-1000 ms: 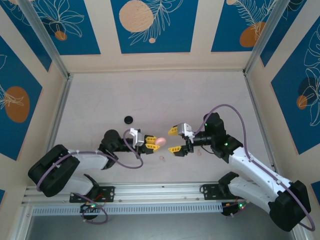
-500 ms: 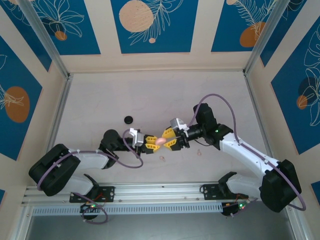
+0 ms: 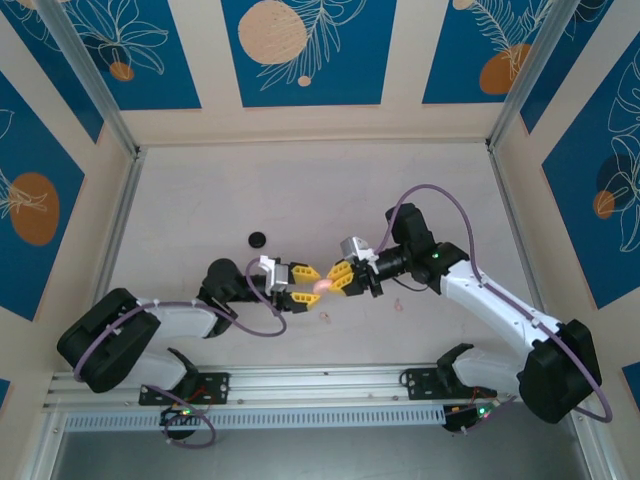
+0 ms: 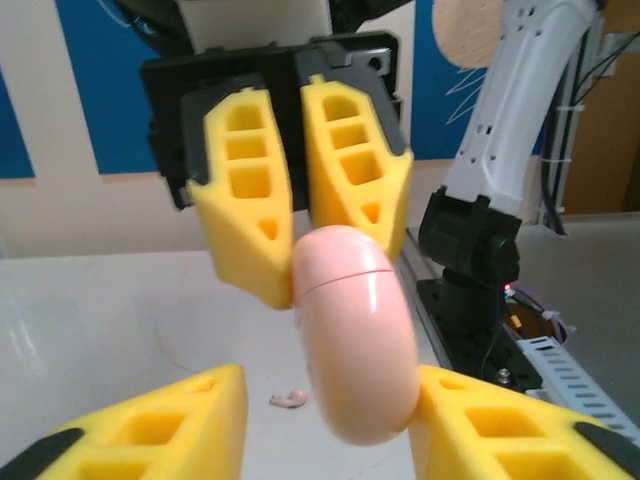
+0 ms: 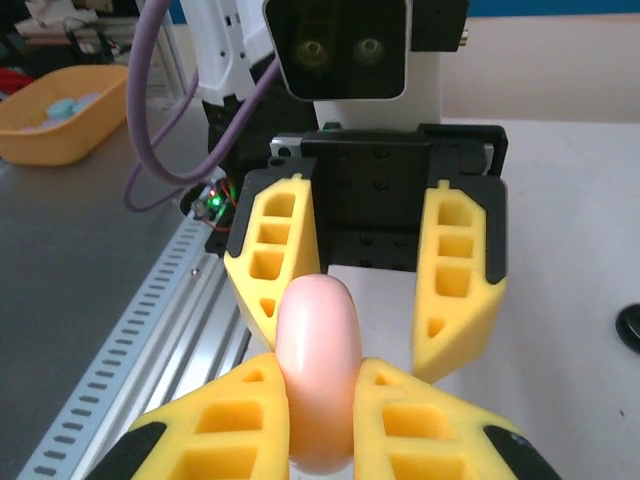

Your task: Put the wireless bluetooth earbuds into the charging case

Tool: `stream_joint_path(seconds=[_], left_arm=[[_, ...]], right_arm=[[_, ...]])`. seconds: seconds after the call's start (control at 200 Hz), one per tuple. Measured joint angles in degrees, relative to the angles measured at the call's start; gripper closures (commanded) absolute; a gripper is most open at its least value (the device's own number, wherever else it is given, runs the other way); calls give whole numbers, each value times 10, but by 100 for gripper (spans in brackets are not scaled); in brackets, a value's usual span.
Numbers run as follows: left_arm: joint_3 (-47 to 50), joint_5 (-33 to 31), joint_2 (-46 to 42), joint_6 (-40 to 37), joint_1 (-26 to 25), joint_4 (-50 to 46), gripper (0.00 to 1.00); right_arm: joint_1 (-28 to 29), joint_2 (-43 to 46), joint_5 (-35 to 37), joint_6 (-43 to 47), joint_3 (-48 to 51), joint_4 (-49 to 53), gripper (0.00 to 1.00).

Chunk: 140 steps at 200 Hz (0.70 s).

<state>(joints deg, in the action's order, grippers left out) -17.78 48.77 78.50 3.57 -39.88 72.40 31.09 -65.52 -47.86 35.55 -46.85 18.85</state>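
My right gripper is pinching the closed case over its lid, so my left gripper needs to take the case's other end [image 4: 362, 398] before my right gripper opens the lid.
The pale pink charging case [image 3: 322, 286] hangs closed above the table between the two grippers. My right gripper [image 3: 338, 280] is shut on it; in the right wrist view the case [image 5: 317, 380] is pinched between both fingers of that gripper [image 5: 320, 425]. My left gripper [image 3: 308, 284] stands open around the case's other end. In the left wrist view the case [image 4: 355, 340] leans on one finger of the left gripper [image 4: 330, 430] with a wide gap to the other. One pink earbud [image 3: 323, 318] lies below the case, also visible as a pink earbud [image 4: 290, 399]. A second pink earbud [image 3: 399, 305] lies to the right. The black buds are out of view.
A small black disc [image 3: 257, 239] lies on the table left of the grippers, with the black disc [image 5: 630, 328] at the right wrist view's edge. A yellow tub [image 5: 60, 125] sits off the table. The aluminium rail [image 3: 320, 380] runs along the near edge.
The right gripper came in from the right and shut on the pink case. The left gripper, which held the case, has opened its fingers.
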Motion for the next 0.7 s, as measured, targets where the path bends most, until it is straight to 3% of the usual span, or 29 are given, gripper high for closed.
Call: stream_joint_path(seconds=[0.15,0.45,0.7], left_arm=[[0,-23,-33,-43,0,-90,52],[-33,-63,-155,-178,0,-375,52],[-37,-69,-172,-214,0,-466,53]], right_arm=[[10,8,70,28,-26,56,89],[74,4,194,80,-46,117,89],[103,-29,224,91,-66,120,89]])
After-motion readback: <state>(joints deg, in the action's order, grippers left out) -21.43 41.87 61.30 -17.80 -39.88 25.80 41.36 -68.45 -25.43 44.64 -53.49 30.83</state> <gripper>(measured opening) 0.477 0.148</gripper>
